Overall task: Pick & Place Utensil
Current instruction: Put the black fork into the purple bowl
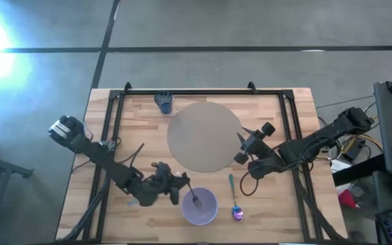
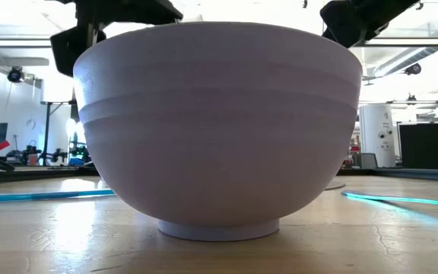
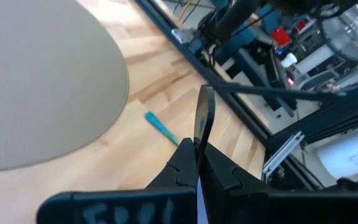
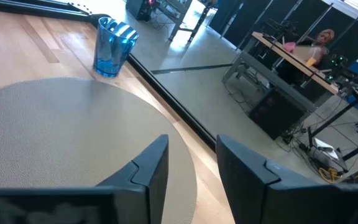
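Note:
The robot's left gripper will release the dark utensil inside the lavender bowl point(image 1: 194, 202), with the utensil's handle leaning on the bowl's rim.
A lavender bowl point(image 1: 200, 207) stands near the table's front edge and fills the low view point(image 2: 219, 129). My left gripper point(image 1: 182, 184) is at the bowl's left rim, shut on a thin dark utensil point(image 1: 194, 198) whose free end reaches over the bowl's inside. A teal-handled spoon point(image 1: 234, 199) lies flat on the table to the right of the bowl; its handle shows in the left wrist view point(image 3: 161, 127). My right gripper point(image 1: 245, 144) is open and empty over the right edge of the round tan mat point(image 1: 204, 136). My left gripper pinches the dark utensil between its two shut fingers, edge-on, right at their free ends point(image 3: 197, 152). The utensil's flat shaft point(image 3: 203, 115) sticks out forward past the fingertips. The fingers come from the table's left. The utensil's far end point(image 1: 197, 201) is over the bowl; whether it touches the bowl I cannot tell.
A blue cup point(image 1: 163, 102) stands at the far edge, behind the mat, and shows in the right wrist view point(image 4: 112, 46). A black frame rail point(image 1: 203, 92) runs around the tabletop. Bare wood lies at the front left point(image 1: 94, 218) and front right point(image 1: 278, 211).

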